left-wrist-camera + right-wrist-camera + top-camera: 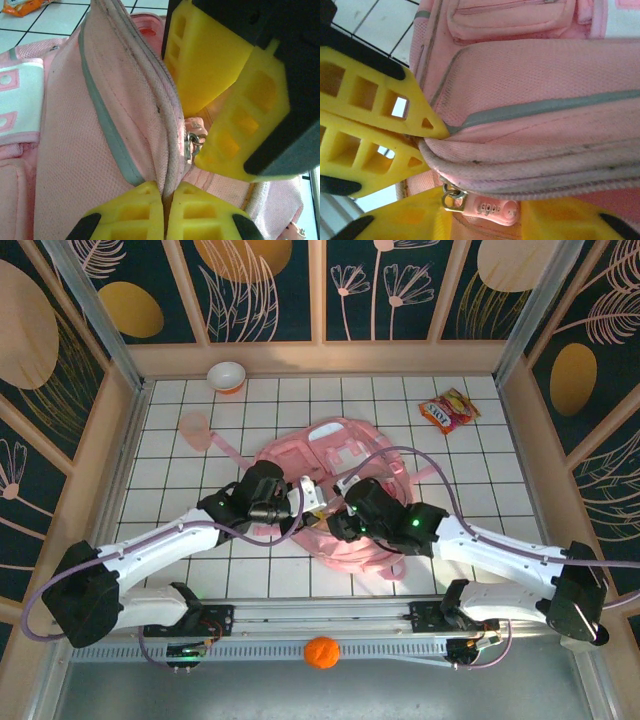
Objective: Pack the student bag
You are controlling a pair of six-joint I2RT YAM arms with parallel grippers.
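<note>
Next, I take the straight zip edge further (555, 170) along with my left gripper as my right gripper pulls, since my left gripper is pinching the bag's curved corner behind the zip pull.
The pink student bag (335, 455) lies flat mid-table, its grey-piped zip edge (150, 100) facing up. My left gripper (164, 187) is shut, pinching the bag's zip-edge fabric just below the metal slider (191, 142). It shows from above at the bag's near-left side, left gripper (308, 495). My right gripper (485, 216) meets it from the right, right gripper (338, 518). The right jaws sit either side of the pink zip pull (500, 210), touching the tab's end and ring. The left gripper's yellow fingers (375, 105) clamp the seam beside it.
A white-and-orange bowl (227, 376) stands at the back left, with a pink cup (195, 427) in front of it. A snack packet (449, 410) lies at the back right. An orange ball (321, 652) rests on the near ledge between the arm bases.
</note>
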